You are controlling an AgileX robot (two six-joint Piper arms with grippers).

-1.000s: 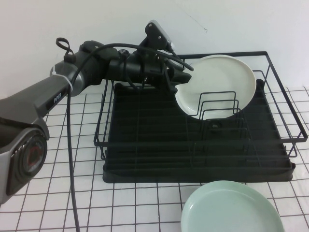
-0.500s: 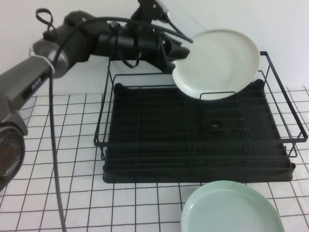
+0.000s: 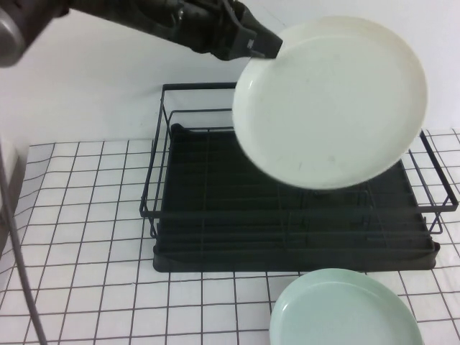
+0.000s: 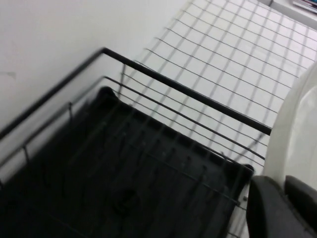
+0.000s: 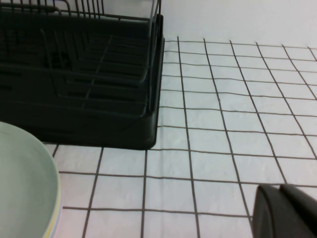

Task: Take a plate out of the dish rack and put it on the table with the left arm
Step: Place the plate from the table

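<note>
Next, the left gripper releases the off-white plate on top of the mint-green plate (image 3: 347, 325) in front of the rack.
My left gripper (image 3: 260, 49) is shut on the rim of the off-white plate (image 3: 330, 100) and holds it high in the air above the black dish rack (image 3: 215, 208). The plate is lifted fully out of the wire dividers and faces the camera. In the left wrist view the plate's edge (image 4: 292, 134) runs between my left gripper's (image 4: 285, 193) two black fingers, with the rack (image 4: 99, 173) below. My right gripper (image 5: 285, 208) rests low over the gridded table (image 5: 213, 124) to the right of the rack, with its fingers together and nothing held.
A pale mint-green plate (image 3: 345, 309) lies on the table in front of the rack; it also shows in the right wrist view (image 5: 25, 183). Gridded cloth (image 3: 79, 237) lies open left of the rack. A white wall stands behind.
My left arm has risen and lifted the plate up out of the rack's dividers; the plate now hangs well above the rack and closer to the camera.
</note>
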